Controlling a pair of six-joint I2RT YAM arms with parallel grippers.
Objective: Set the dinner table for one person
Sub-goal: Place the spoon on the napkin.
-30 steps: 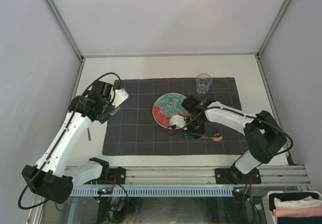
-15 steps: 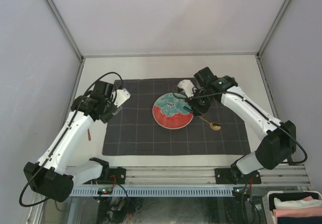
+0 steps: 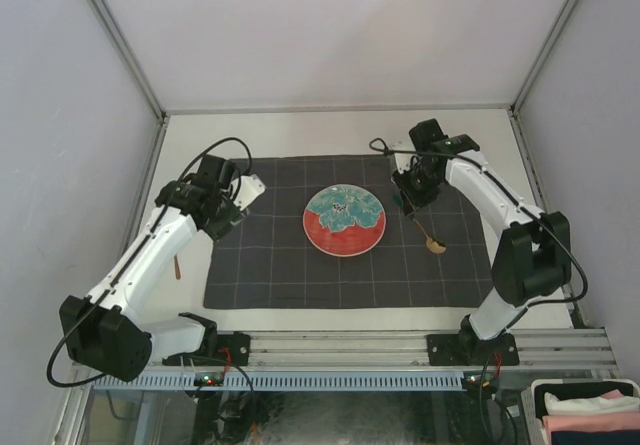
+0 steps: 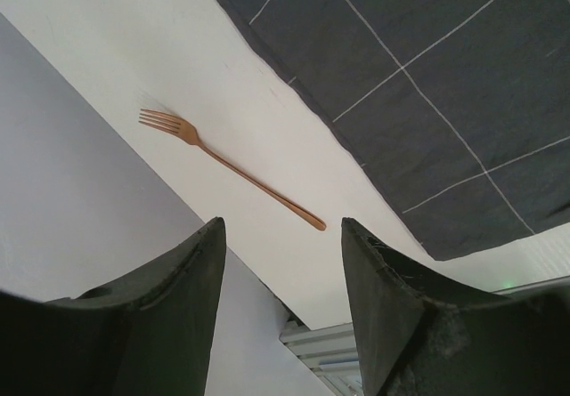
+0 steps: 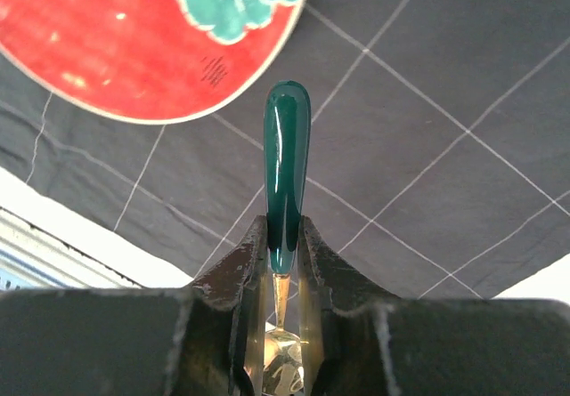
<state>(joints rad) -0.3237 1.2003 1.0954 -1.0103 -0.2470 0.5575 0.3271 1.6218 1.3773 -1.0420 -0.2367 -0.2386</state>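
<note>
Next, my right gripper puts the spoon, still held well above the cloth, down on the dark grey cloth (image 3: 421,216) (image 5: 392,144) just beside the plate.
The off-white dinner table (image 3: 300,133) carries a dark grey checked cloth (image 3: 270,255). A red and teal plate (image 3: 344,221) lies on the middle of the cloth. My right gripper (image 3: 409,202) is just right of the plate and shut on the green handle of a spoon (image 5: 287,160). The spoon's gold bowl (image 3: 435,246) hangs well above the cloth. My left gripper (image 3: 249,188) is open and empty above the cloth's back left corner. A copper fork (image 4: 233,171) lies on the bare table left of the cloth, also in the top view (image 3: 178,265).
Grey metal rails (image 3: 350,350) edge the table at the front. White walls close the left, back and right sides. In the right wrist view the plate (image 5: 125,40) is at the upper left. No glass shows; my right arm covers the cloth's back right part.
My right gripper has carried the spoon from in front of the plate to its right side and further back. My left arm has shifted slightly.
</note>
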